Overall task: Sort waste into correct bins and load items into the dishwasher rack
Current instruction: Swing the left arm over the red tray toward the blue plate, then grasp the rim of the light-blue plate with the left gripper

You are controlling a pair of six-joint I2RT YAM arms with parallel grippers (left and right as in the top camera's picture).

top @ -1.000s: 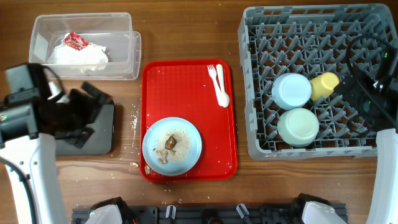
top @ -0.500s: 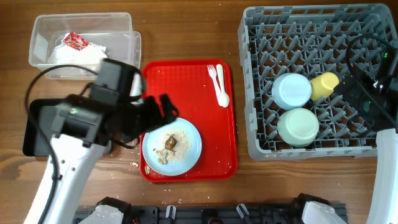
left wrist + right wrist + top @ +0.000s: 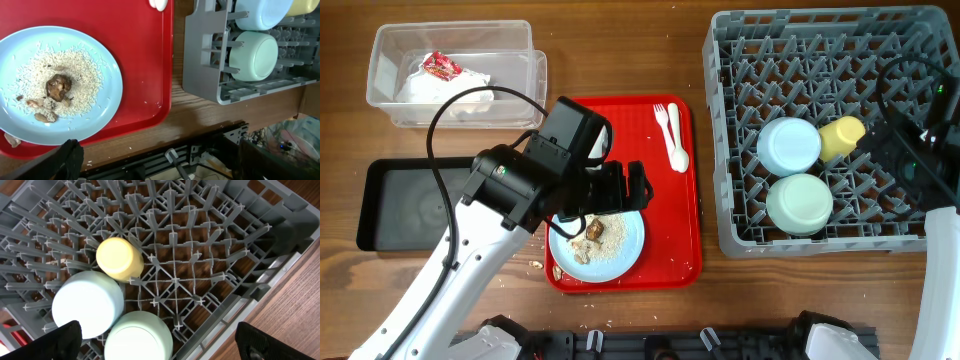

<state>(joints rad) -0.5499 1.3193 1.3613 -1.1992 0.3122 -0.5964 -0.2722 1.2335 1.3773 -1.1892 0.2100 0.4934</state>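
Observation:
The left gripper will next grab the rim (image 3: 642,238) (image 3: 121,82) of the light blue plate on the side facing the grey rack.
The light blue plate (image 3: 620,245) lies on the red serving tray (image 3: 665,220) with brown food scraps (image 3: 592,232) and pale crumbs on it. It also shows in the left wrist view (image 3: 111,97), with the scraps (image 3: 56,88). My left gripper (image 3: 613,190) hovers open and empty over the plate's far edge. The white fork (image 3: 661,119) and spoon (image 3: 677,142) lie at the tray's far right. The grey rack (image 3: 750,235) holds the blue bowl (image 3: 788,146), green bowl (image 3: 799,203) and yellow cup (image 3: 842,137). My right gripper (image 3: 162,341) is open above the rack (image 3: 210,245).
The clear tub (image 3: 515,95) at the far left holds white napkins (image 3: 445,88) and the red-and-white wrapper (image 3: 441,66). The black tray (image 3: 415,205) lies left of the red tray. Loose crumbs (image 3: 536,264) lie on the wood by the red tray's near left corner.
My left arm has swung right, from over the black tray to over the red tray and plate, uncovering the black tray. The right arm has not moved.

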